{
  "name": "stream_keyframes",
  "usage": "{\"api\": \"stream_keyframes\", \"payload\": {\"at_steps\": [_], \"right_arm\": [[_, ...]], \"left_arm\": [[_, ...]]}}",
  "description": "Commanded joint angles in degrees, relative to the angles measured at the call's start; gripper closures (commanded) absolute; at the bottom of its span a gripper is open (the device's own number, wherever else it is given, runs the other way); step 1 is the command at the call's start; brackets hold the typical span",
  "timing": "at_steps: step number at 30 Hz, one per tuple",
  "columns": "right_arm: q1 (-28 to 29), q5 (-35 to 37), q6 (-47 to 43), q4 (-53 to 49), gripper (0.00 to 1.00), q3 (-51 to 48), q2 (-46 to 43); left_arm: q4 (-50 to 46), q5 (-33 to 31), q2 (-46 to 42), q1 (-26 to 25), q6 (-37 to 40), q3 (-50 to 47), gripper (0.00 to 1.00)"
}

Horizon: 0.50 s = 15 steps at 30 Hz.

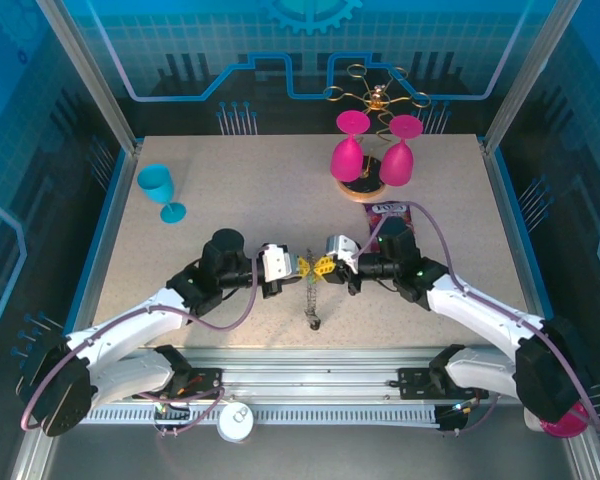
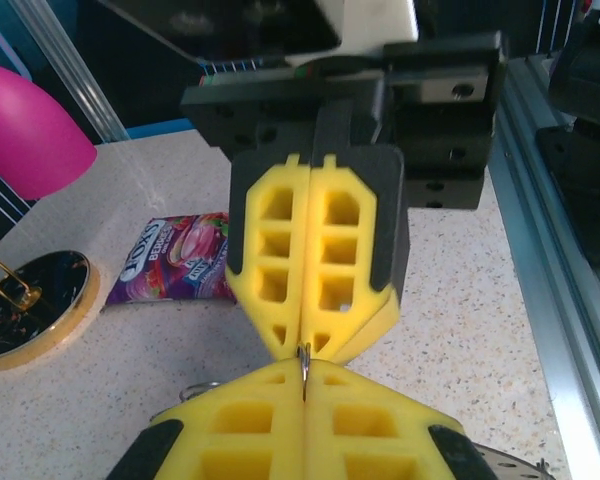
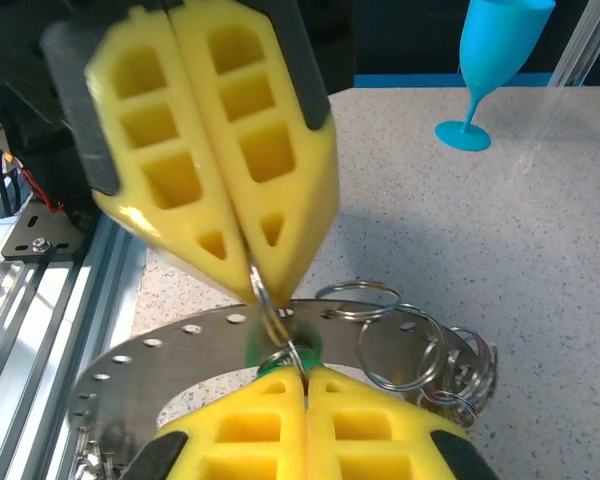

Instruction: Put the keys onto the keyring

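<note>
Next, I open my right gripper, which pinches the small loop below the split ring, and take the split ring itself [image 3: 265, 301] before my left gripper lets go of it.
My left gripper [image 1: 305, 267] and right gripper [image 1: 322, 267] meet tip to tip over the middle of the table, both shut. The keyring [image 1: 312, 300] hangs edge-on below them. In the right wrist view it is a flat grey hoop [image 3: 130, 370] with holes along its rim and several silvery split rings [image 3: 410, 345]. The left gripper [image 3: 263, 290] pinches one split ring [image 3: 272, 312]. That ring meets a small loop at the tip of the right gripper [image 3: 303, 372], with the green key head [image 3: 312, 347] blurred behind. Other keys are hidden.
A gold wire stand [image 1: 375, 95] with two upside-down pink glasses [image 1: 348, 155] stands at the back right on a dark round base [image 2: 30, 300]. A purple snack packet [image 1: 390, 212] lies before it. A blue glass [image 1: 160, 190] stands back left. Aluminium rails [image 1: 310, 365] line the near edge.
</note>
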Motion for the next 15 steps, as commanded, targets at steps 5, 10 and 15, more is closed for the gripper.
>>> {"api": "stream_keyframes", "payload": {"at_steps": [5,10,15], "right_arm": [[0.4,-0.8,3.6,5.6,0.80,-1.5,-1.1],[-0.3,-3.5,4.3,9.6,0.67,-2.7,-2.6],[-0.4,-5.9,6.9,14.4,0.67,-2.7,-1.3]], "left_arm": [[8.7,3.6,-0.8,-0.1,-4.4,-0.6,1.00],[8.8,4.1,-0.6,-0.2,-4.8,-0.8,1.00],[8.5,4.9,-0.2,-0.2,-5.0,-0.6,1.00]]}}
